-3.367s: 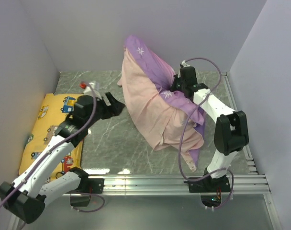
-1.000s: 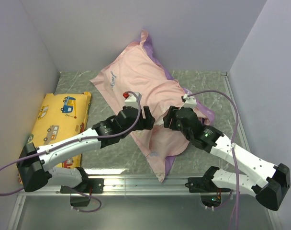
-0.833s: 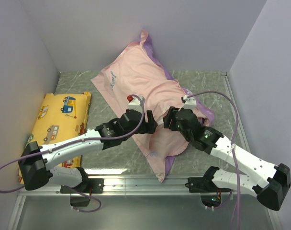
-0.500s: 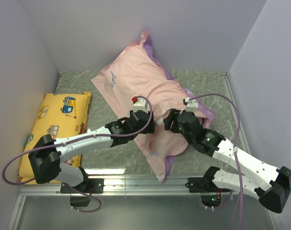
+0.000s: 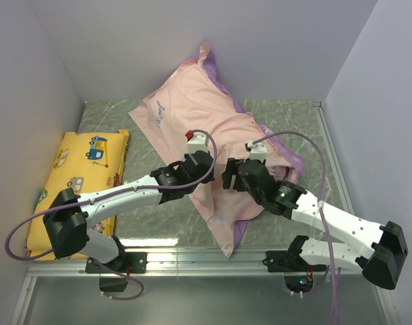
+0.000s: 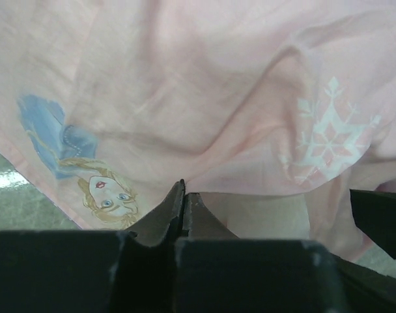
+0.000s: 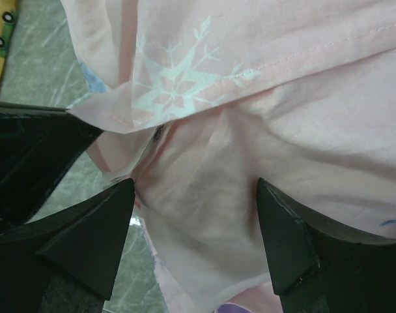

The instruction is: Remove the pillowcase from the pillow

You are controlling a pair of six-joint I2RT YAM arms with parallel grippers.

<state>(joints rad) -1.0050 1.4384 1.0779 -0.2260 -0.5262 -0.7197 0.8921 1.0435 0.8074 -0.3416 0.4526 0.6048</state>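
Note:
My left gripper will pull the pillowcase's snowflake fold aside, as it covers the pillow, before my right gripper takes the pillow's white tag (image 6: pixel 269 216).
The pillowcase (image 5: pixel 192 115) lies pale pink side up, with no pillow inside it; its far corner leans on the back wall. Its loose open end (image 5: pixel 223 213) trails toward the near edge, with purple showing underneath. My left gripper (image 5: pixel 209 177) is shut at that end, its tips (image 6: pixel 183 187) pinching a fold of the pillowcase (image 6: pixel 204 98) beside the princess print (image 6: pixel 103 189). My right gripper (image 5: pixel 228 177) faces it from the right and hangs open, its fingers (image 7: pixel 282 228) wide apart over the pink fabric (image 7: pixel 204 215) below a snowflake print (image 7: pixel 178 88).
A yellow vehicle-print pillow (image 5: pixel 77 179) lies along the left wall. Grey walls close the left, back and right sides. The marble-patterned tabletop (image 5: pixel 152 210) shows between the yellow pillow and the pillowcase. A metal rail (image 5: pixel 213 257) runs along the near edge.
My left gripper moved right onto the pillowcase's loose end and closed from open to shut. My right gripper moved toward the near edge and opened from shut.

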